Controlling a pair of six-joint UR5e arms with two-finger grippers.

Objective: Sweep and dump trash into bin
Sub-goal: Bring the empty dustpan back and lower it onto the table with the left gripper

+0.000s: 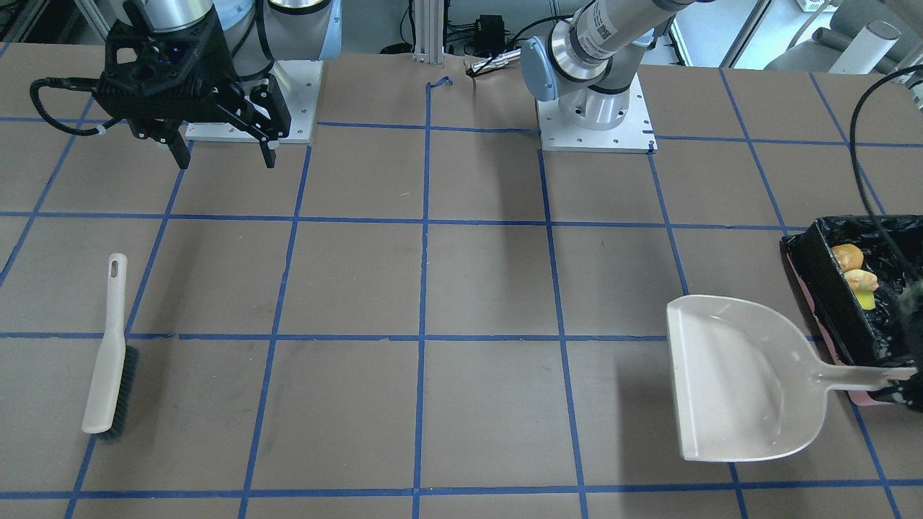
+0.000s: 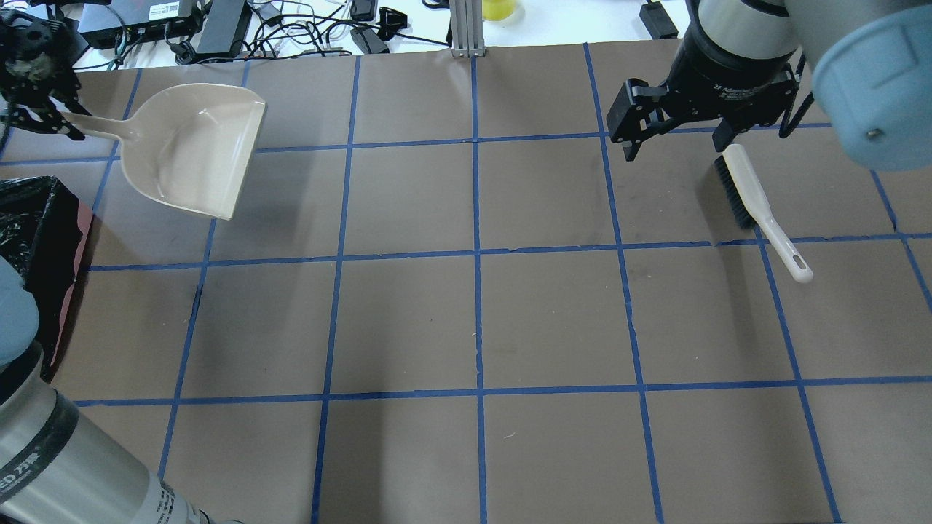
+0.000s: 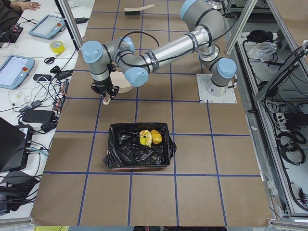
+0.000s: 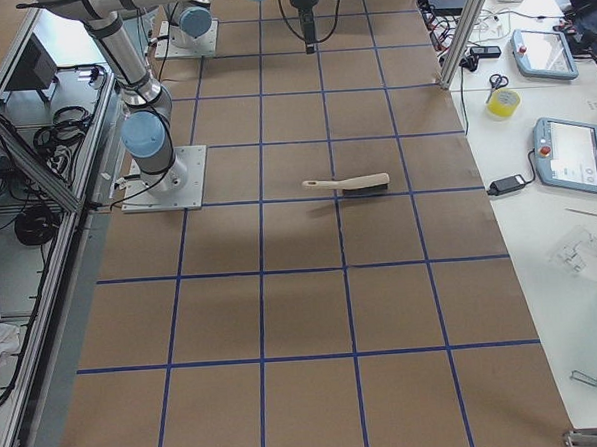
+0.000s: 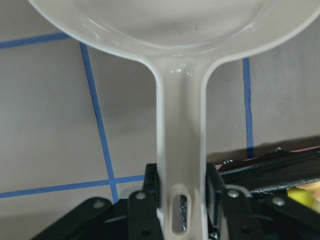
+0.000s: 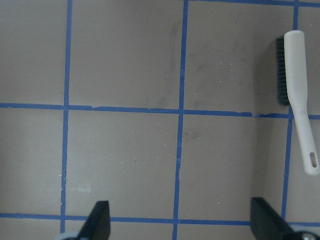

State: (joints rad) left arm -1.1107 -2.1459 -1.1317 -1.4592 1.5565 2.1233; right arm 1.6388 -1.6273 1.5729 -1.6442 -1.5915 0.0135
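Note:
The robot's left gripper will set the beige dustpan, which is beside the bin now, down across the blue tape line (image 1: 595,417) nearest the dustpan's wide edge.
The trash lies inside the bin (image 1: 818,288), a pink-sided box with a black bag: a golden-brown lump (image 1: 848,255), a pale slice (image 1: 862,280) and a green-yellow sponge (image 1: 868,300). It also shows in the exterior left view (image 3: 149,137). My left gripper (image 1: 905,375) is shut on the handle of the empty beige dustpan (image 1: 743,382), beside the bin; the left wrist view shows its fingers (image 5: 151,192) clamping the handle (image 5: 182,150). My right gripper (image 1: 225,160) is open and empty, raised over the table, apart from the beige brush (image 1: 108,353).
The brush (image 2: 757,204) lies flat on the brown paper, just beside my right gripper (image 2: 677,149) in the overhead view. Blue tape lines grid the table. Both arm bases (image 1: 595,115) stand at the robot's edge. Cables and devices lie beyond the far edge (image 2: 218,22).

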